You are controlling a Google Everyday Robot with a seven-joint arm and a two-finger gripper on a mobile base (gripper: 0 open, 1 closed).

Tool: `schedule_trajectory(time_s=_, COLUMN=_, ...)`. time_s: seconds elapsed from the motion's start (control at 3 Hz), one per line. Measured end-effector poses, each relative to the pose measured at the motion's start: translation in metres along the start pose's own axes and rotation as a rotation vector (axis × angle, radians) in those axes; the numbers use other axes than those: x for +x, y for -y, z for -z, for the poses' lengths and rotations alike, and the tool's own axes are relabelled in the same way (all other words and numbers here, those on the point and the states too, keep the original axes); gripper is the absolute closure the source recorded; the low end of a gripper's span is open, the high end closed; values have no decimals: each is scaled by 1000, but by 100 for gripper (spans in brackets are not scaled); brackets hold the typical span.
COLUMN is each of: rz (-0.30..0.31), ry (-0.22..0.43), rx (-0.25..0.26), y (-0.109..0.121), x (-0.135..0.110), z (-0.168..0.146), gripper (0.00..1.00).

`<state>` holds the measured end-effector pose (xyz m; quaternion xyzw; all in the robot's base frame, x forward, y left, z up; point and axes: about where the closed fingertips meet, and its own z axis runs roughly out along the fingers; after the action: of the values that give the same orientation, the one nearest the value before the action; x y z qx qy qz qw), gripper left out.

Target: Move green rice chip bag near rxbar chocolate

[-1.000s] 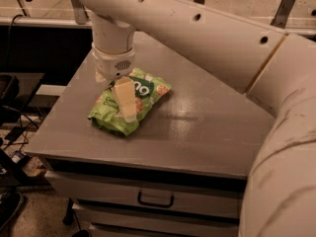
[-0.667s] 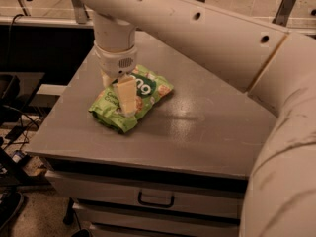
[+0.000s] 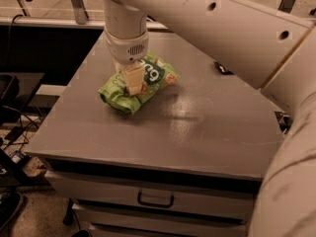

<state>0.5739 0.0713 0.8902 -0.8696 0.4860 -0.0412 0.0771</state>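
Note:
Next, my gripper lets go of the green rice chip bag on the grey table top beside the rxbar chocolate's near end (image 3: 190, 59).
The green rice chip bag (image 3: 153, 78) lies crumpled on the grey table top (image 3: 197, 127), left of the middle, with its white lettering facing up. My gripper (image 3: 131, 84) comes down from above onto the bag's middle and is closed on it; one pale finger (image 3: 133, 80) shows in front of the bag. A small dark flat bar, the rxbar chocolate (image 3: 222, 68), lies at the table's far right and is mostly hidden behind my arm. The bag is well to the left of it.
My large white arm (image 3: 237, 28) crosses the top and right of the view and covers the table's right side. Drawers with a handle (image 3: 155, 200) sit under the table top. Dark clutter and cables lie on the floor at the left.
My gripper has moved a little to the right and toward the back of the table, and the green bag has moved with it.

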Motion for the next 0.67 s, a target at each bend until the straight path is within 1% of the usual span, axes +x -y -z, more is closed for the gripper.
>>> schedule_trajectory(time_s=0.33, rz=4, ry=-50, rx=61, y=18, x=16, z=23, gripper=100)
schedule_trajectory(time_s=0.67, rz=-64, ry=-108, rx=102, y=50, x=62, z=42, gripper=100)
